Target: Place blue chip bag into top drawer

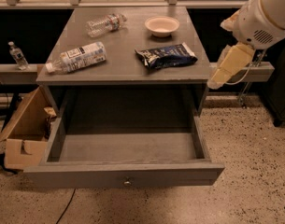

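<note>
Next, my right gripper moves to the middle of the blue chip bag [163, 56], in front of the white bowl, and closes there.
The blue chip bag [166, 56] lies flat on the right half of the grey table top [128, 71], dark navy foil with white print. The top drawer [125, 148] stands pulled wide open below the table top, with nothing in it and a small round knob [127, 182] at the front centre. My arm [266, 13] comes in from the upper right. My gripper [217, 82] hangs at the table's right edge, to the right of the bag and higher than it, apart from the bag and above the drawer's right side.
A labelled clear bottle [76, 57] lies at the table's left. A second bottle [105, 24] and a white bowl [161, 25] sit at the back. A cardboard box [23, 129] stands on the floor to the left. A small bottle [17, 55] stands on a left ledge.
</note>
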Motion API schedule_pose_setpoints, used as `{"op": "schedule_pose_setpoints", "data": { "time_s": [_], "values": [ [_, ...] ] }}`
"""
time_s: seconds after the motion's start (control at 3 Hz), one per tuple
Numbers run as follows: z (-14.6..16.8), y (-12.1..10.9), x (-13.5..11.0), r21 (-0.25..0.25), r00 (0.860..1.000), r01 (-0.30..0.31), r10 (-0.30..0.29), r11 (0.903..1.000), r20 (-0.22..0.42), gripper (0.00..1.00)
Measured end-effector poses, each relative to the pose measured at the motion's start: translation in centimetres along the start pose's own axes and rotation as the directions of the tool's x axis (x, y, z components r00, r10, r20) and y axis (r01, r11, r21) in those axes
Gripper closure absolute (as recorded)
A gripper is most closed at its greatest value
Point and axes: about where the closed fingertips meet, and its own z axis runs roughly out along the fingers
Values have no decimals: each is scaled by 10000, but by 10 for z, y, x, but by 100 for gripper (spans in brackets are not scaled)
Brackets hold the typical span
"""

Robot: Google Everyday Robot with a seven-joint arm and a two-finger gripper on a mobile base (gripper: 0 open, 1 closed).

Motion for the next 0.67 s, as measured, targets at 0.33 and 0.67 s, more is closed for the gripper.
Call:
{"op": "schedule_pose_setpoints", "data": {
  "time_s": [0.33,0.67],
  "values": [
    [18,-15,-5,109,9996,149,-152,9998,237,0],
    [46,-40,-17,141,9985,377,-382,9992,387,0]
  ]
}}
